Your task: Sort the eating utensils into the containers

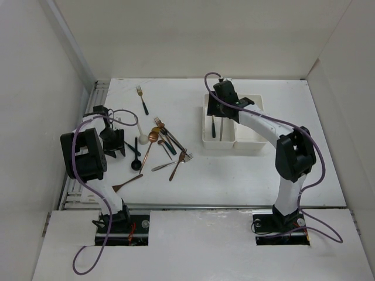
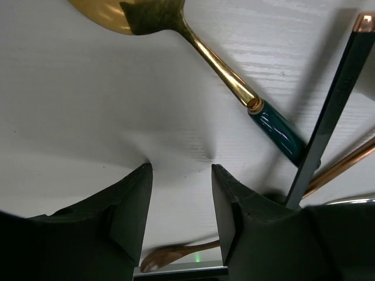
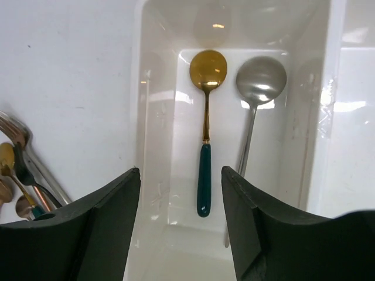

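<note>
The end of the gold spoon's green handle lies under the black spoon's handle. Next, my left gripper grasps the green handle's top (image 2: 259, 112) and pulls it clear.
Several eating utensils (image 1: 161, 140) lie in a loose pile left of the table's centre, with one fork (image 1: 142, 99) apart at the back. My left gripper (image 1: 113, 145) hovers low at the pile's left edge, open over bare table (image 2: 179, 175). A gold spoon with a green handle (image 2: 217, 64) lies ahead of it. A brown wooden spoon (image 2: 170, 254) shows low between its fingers. The containers (image 1: 234, 139) stand at the right. My right gripper (image 1: 225, 96) hangs open and empty over the left bin (image 3: 153, 146). A gold spoon (image 3: 204, 146) and a silver spoon (image 3: 258, 82) lie in that bin.
A brown wooden spoon (image 1: 128, 183) lies alone near the front left, and a black spoon (image 1: 136, 163) beside the pile. The right bin (image 3: 351, 117) adjoins the left one. White walls enclose the table on three sides. A metal rail (image 1: 88, 117) runs along the left edge.
</note>
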